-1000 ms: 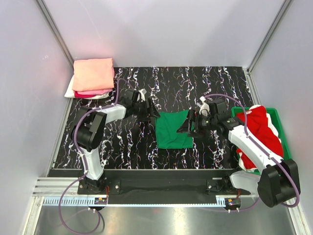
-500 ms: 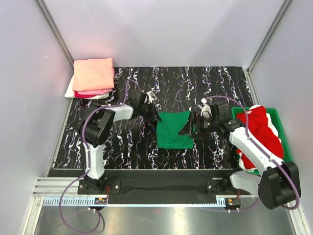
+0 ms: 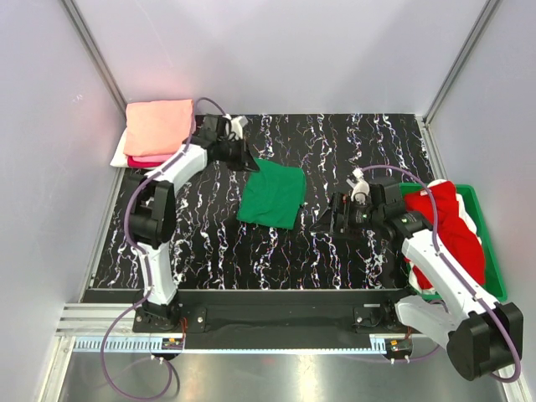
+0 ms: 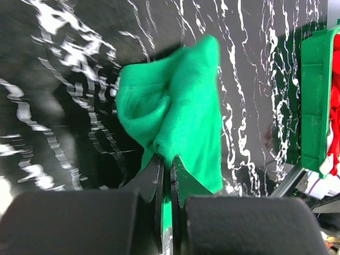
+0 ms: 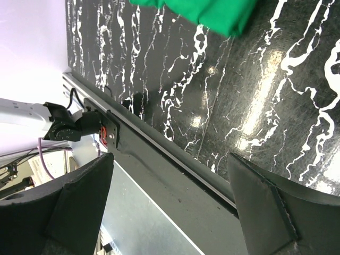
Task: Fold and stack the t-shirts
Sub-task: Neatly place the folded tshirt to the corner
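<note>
Next, I drop the green t-shirt with my left gripper onto the salmon-peach t-shirt (image 3: 177, 115) topping the stack.
A folded bright green t-shirt (image 3: 272, 194) lies on the black marbled table, left of its middle. My left gripper (image 3: 249, 160) is shut on the shirt's far left corner; the left wrist view shows the green cloth (image 4: 180, 106) pinched between the closed jaws of that gripper (image 4: 166, 162). At the far left corner sits a stack of folded t-shirts: salmon-peach (image 3: 159, 126) on top, hot pink (image 3: 153, 158) beneath it, white (image 3: 120, 152) at the bottom. My right gripper (image 3: 331, 219) stands open and empty to the right of the green shirt, apart from it. An edge of the green shirt (image 5: 212, 11) shows at the top of the right wrist view, far from the wide-spread fingers (image 5: 79, 202).
A rigid green bin (image 3: 483, 219) stands at the right edge of the table, holding a crumpled red t-shirt (image 3: 452, 230) with some white cloth. The bin (image 4: 314, 95) also shows in the left wrist view. Grey walls enclose the table on three sides.
My left gripper closed on the green shirt's edge and pulled it up and to the left, toward the stack. The right gripper drew back a little to the right, staying open.
</note>
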Robot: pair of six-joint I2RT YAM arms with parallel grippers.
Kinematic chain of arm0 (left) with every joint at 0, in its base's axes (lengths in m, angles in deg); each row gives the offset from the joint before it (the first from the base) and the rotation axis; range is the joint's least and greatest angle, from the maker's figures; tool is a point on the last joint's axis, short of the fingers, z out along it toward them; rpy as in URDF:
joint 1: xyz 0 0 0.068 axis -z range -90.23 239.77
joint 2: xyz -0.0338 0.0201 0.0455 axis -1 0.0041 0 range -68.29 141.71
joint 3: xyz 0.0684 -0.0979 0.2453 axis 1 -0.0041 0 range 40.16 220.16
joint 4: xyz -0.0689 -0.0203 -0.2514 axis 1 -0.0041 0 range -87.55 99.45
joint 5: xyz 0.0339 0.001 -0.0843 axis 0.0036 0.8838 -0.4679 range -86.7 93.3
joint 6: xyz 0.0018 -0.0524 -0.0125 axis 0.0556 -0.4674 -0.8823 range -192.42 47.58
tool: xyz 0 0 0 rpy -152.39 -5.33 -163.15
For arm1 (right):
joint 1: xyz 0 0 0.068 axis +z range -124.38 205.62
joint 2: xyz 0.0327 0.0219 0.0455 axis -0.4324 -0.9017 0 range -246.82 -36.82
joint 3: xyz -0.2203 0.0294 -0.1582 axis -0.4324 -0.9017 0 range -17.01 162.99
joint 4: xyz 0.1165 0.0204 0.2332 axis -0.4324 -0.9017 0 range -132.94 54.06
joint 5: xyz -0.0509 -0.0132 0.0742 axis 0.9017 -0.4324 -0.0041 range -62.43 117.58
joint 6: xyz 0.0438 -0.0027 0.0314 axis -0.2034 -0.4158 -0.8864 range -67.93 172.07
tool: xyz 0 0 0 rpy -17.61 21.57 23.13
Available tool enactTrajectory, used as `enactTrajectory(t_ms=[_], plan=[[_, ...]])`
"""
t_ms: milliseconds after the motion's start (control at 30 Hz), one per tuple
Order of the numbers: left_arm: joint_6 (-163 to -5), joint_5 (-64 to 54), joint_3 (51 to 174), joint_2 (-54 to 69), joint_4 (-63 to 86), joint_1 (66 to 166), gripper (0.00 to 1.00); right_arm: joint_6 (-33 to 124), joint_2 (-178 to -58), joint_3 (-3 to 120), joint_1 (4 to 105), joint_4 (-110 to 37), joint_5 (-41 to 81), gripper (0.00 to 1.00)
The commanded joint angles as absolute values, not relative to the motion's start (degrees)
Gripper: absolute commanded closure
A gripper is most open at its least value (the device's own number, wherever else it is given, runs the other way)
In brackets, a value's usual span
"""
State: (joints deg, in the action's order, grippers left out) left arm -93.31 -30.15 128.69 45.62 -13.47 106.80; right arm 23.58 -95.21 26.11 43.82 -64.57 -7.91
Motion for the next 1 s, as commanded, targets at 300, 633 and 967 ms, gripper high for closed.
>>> enactTrajectory(t_ms=[300, 633, 967], plan=[[-79.73, -34.49, 152.00, 49.57, -34.13, 97.07, 1.00, 22.98, -92.01, 25.44, 43.55, -65.74, -8.55, 0.05], [-80.59, -42.56, 167.95, 53.18, -35.13, 87.75, 1.00, 25.53, -95.52, 26.94, 43.55, -67.85, -9.42, 0.05], [-84.80, -51.45, 176.39, 54.76, -28.44, 81.69, 1.00, 25.70, -101.06, 26.50, 43.64, -66.00, -11.36, 0.05]])
